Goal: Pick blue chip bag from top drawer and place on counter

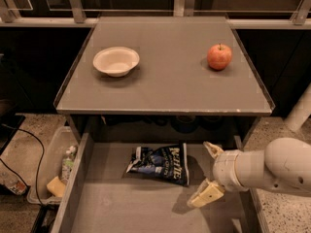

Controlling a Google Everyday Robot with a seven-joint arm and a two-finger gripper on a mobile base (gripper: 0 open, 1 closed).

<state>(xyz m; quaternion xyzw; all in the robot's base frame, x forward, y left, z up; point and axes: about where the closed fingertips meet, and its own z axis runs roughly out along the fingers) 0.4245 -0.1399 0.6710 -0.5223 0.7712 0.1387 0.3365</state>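
My gripper needs to close on the end of the blue chip bag (178, 165) that faces its open fingers and leave the far end of the bag free.
The blue chip bag (163, 163) lies flat on the floor of the open top drawer (121, 210), near its back middle. It is dark navy with white lettering. My gripper (207, 173) is inside the drawer just to the right of the bag, fingers pointing left and spread wide, empty. One cream fingertip (212, 149) is level with the bag's far edge, the other (206, 194) is nearer the front. The counter (167, 86) is the grey cabinet top above the drawer.
A white bowl (116, 60) stands on the counter's left, a red apple (219, 57) on its right. A clear bin (54, 166) with a bottle and a sponge sits on the floor left of the drawer. The drawer's side walls (73, 183) flank the bag.
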